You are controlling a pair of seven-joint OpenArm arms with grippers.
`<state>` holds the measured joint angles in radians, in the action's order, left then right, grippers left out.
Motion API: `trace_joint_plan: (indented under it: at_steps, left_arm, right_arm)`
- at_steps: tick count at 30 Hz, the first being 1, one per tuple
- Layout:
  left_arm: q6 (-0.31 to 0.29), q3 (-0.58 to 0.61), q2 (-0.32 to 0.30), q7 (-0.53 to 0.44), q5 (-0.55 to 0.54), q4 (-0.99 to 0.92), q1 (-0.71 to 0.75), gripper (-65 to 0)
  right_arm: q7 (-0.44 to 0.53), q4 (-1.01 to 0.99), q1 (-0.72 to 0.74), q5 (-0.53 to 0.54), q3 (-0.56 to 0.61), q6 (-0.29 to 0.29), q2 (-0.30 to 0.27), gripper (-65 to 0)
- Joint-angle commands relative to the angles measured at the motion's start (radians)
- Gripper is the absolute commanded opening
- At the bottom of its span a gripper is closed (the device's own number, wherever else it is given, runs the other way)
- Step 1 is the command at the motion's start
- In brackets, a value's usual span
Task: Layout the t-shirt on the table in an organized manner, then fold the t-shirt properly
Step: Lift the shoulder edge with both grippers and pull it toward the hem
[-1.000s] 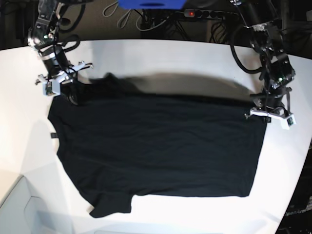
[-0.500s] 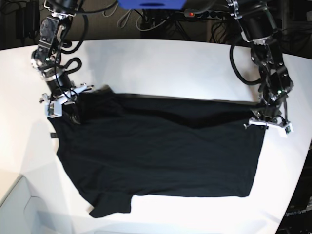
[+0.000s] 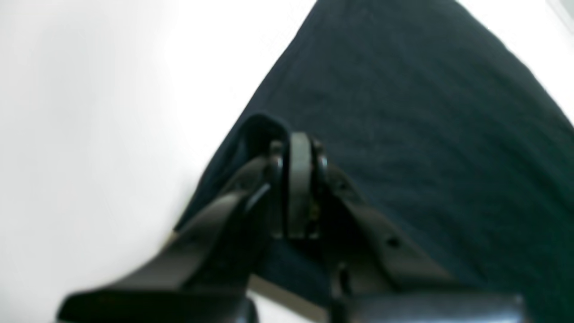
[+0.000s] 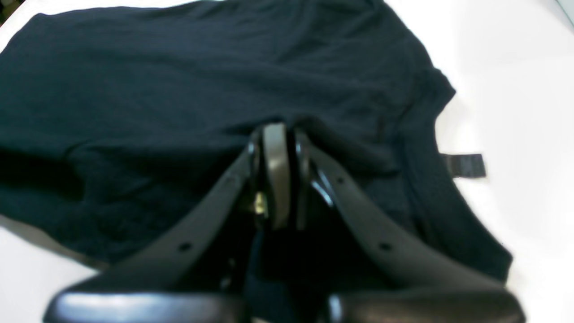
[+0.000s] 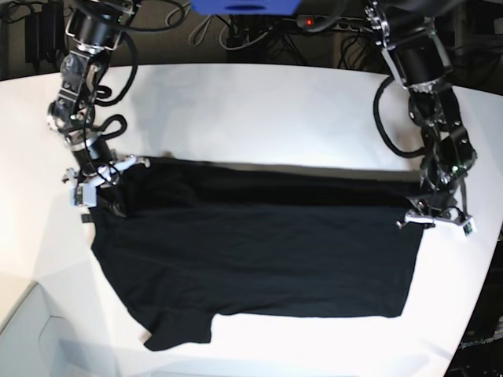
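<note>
The raised fold in my left gripper is inward of the t-shirt's edge, so I will open and take the t-shirt's near corner (image 3: 186, 221) before I drag the t-shirt back.
The black t-shirt (image 5: 259, 251) lies spread across the white table (image 5: 259, 110), with its far edge doubled over toward the front. At the shirt's left end in the base view, my right gripper (image 5: 100, 182) is shut on a pinch of cloth. The right wrist view shows the same right gripper (image 4: 276, 134) clamping a raised ridge of t-shirt (image 4: 179, 67), with a small dark tag (image 4: 464, 165) lying beside it. My left gripper (image 5: 435, 214) is shut on the shirt's right end. Seen from the left wrist, that left gripper (image 3: 299, 150) grips a raised fold of t-shirt.
Cables and a power strip (image 5: 330, 22) lie beyond the table's far edge, next to a blue object (image 5: 244, 6). A pale box corner (image 5: 31, 338) sits at the front left. The table's curved edge runs close to the left gripper on the right.
Both grippers have moved toward the front of the table, carrying the shirt's far edge with them. The lifted fold now lies lower and flatter over the shirt.
</note>
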<state>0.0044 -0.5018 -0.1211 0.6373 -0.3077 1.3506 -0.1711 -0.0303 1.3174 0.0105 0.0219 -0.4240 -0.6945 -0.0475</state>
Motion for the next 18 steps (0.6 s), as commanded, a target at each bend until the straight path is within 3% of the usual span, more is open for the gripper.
trace_joint_plan:
  at_steps: [1, 12, 15, 18]
  left_arm:
    - [-0.001, -0.001, -0.012, -0.020, -0.003, 0.016, -0.026, -65.0]
    - [-0.005, 0.001, -0.025, -0.020, -0.003, -0.102, -0.081, -65.0]
    - [-0.007, 0.001, -0.035, -0.018, -0.003, -0.113, -0.092, -63.5]
    - [-0.007, 0.001, -0.045, -0.020, -0.006, -0.115, -0.097, -54.1]
  right_arm:
    - [0.033, 0.017, 0.015, 0.019, -0.002, -0.004, -0.009, -65.0]
    - [0.031, 0.015, 0.022, 0.019, 0.067, -0.004, -0.024, -65.0]
    - [-0.029, 0.015, 0.024, 0.019, 0.076, -0.004, -0.041, -55.7]
    - [-0.089, 0.021, 0.027, 0.020, 0.069, -0.004, -0.050, -41.0]
